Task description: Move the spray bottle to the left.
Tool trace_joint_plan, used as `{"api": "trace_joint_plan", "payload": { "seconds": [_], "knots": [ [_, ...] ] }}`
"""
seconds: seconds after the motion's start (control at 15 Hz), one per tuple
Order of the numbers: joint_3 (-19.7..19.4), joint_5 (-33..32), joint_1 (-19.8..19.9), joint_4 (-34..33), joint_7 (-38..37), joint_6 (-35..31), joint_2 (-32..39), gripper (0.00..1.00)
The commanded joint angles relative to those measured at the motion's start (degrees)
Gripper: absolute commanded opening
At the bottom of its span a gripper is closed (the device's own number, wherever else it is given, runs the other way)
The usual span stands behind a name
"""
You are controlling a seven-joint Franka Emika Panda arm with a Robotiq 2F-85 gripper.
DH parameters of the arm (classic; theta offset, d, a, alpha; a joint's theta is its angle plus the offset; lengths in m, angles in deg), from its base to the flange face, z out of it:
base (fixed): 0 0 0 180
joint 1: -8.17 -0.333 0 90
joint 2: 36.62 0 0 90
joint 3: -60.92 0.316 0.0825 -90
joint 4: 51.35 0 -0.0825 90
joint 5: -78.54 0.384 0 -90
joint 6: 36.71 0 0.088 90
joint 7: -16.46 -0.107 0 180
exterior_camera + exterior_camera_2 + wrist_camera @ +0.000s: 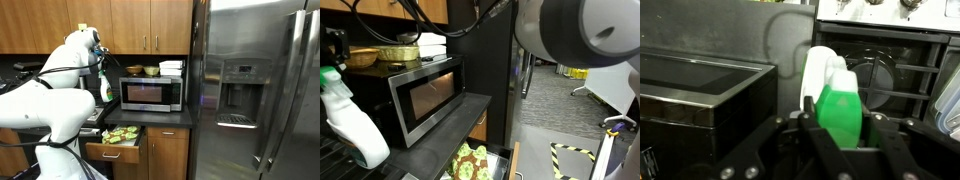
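The robot's gripper needs to release the spray bottle on the dark stove grate (98,106) (857,73), past the side of the microwave.
The spray bottle (840,112) fills the middle of the wrist view, with a green head and a white body beyond it. My gripper (838,126) is shut on it, one dark finger (804,118) pressed to each side of the head. In both exterior views the spray bottle (105,91) (352,125) is upright over the stove's dark grates, just left of the microwave (152,93). The gripper (99,62) comes down onto it from above. Whether the bottle's base touches the counter I cannot tell.
Bowls and white dishes (170,68) sit on top of the microwave (425,95). Below the counter a drawer (118,138) stands open with green items inside. A steel fridge (255,90) fills the right. A dark stove (890,70) lies under the bottle.
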Motion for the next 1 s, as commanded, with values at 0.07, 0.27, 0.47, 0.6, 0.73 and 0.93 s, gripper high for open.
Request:
{"api": "trace_joint_plan", "payload": {
  "seconds": [0.07,0.27,0.47,0.6,0.73,0.93],
  "knots": [
    [0.38,0.65,-0.41,0.21,1.31,-1.68,-1.36,0.15],
    [1.04,1.22,-0.73,0.45,1.58,-2.58,-1.25,0.15],
    [1.73,2.25,-1.03,0.76,1.44,-2.7,-1.16,0.15],
    [2.08,2.79,-1.22,0.94,1.45,-2.56,-1.12,0.15],
    [2.36,3.2,-1.4,0.92,1.58,-2.41,-0.98,0.15],
    [2.56,3.56,-1.67,0.5,1.86,-2.06,-0.59,0.15]
  ]
}}
